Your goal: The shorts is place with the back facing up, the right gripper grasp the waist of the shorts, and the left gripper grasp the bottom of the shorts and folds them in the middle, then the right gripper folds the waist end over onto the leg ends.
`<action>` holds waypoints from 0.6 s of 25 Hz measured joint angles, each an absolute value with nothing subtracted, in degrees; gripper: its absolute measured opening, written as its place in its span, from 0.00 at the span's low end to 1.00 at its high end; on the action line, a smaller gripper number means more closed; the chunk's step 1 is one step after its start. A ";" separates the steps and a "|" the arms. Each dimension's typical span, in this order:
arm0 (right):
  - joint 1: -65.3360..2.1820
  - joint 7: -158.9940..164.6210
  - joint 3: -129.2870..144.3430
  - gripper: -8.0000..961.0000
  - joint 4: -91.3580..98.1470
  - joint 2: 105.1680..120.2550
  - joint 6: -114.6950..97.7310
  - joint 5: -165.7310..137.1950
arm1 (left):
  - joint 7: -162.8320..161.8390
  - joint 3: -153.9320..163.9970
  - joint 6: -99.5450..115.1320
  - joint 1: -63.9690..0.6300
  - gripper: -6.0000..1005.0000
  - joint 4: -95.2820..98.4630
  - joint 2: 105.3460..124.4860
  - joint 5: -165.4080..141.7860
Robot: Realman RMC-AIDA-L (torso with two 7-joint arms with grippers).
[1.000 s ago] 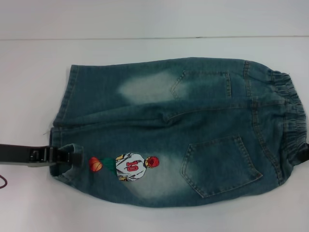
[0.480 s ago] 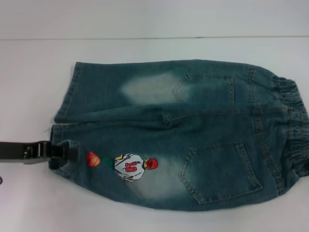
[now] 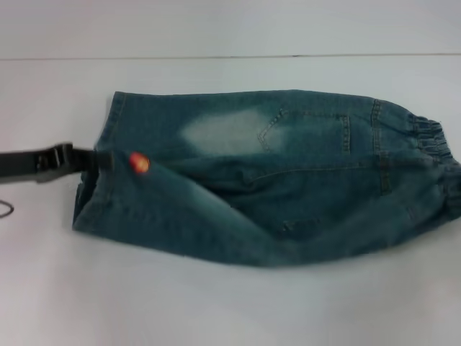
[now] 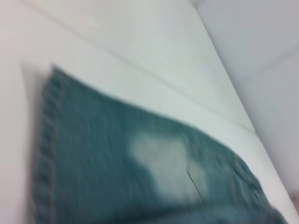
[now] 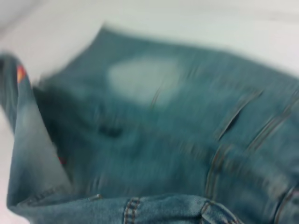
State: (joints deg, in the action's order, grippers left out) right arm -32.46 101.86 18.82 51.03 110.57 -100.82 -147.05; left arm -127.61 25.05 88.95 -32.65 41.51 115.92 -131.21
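Next, my left gripper releases the near leg hem just past the far leg hem, close to its far corner (image 3: 99,110) (image 4: 30,89).
The denim shorts (image 3: 288,180) lie across the white table with the elastic waist (image 3: 432,144) on the right and the leg hems on the left. The near half is lifted and rolled over toward the far half, so only the orange ball of the print (image 3: 139,162) shows. My left gripper (image 3: 95,160) is shut on the near leg hem, at the left end. My right gripper (image 3: 457,204) is out of the head view, past the right edge, holding the near waist corner. That waistband (image 5: 154,207) hangs close under the right wrist camera.
The white table (image 3: 216,310) runs all around the shorts, and its far edge (image 3: 216,57) meets a pale wall. A thin cable loop (image 3: 6,210) lies at the left edge below my left arm (image 3: 32,164).
Both grippers have carried the near edge of the shorts up and away from me. The near pocket and the player print have turned under, and the middle seam still shows above the fold.
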 joint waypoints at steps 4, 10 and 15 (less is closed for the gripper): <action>-31.02 101.13 17.39 0.07 43.55 109.20 -95.71 -139.61 | -127.43 24.96 83.04 -33.10 0.03 41.23 116.05 -128.35; -30.19 97.92 17.15 0.08 35.18 109.24 -86.82 -130.03 | -124.58 24.96 76.57 -33.10 0.03 39.77 116.04 -123.13; -30.82 95.74 17.38 0.09 31.77 109.90 -81.10 -125.89 | -122.12 25.17 71.64 -33.39 0.03 38.75 116.31 -121.51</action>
State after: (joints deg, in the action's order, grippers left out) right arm -30.82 95.74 17.38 31.77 109.90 -81.10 -125.89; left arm -122.12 25.17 71.64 -33.39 38.75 116.31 -121.51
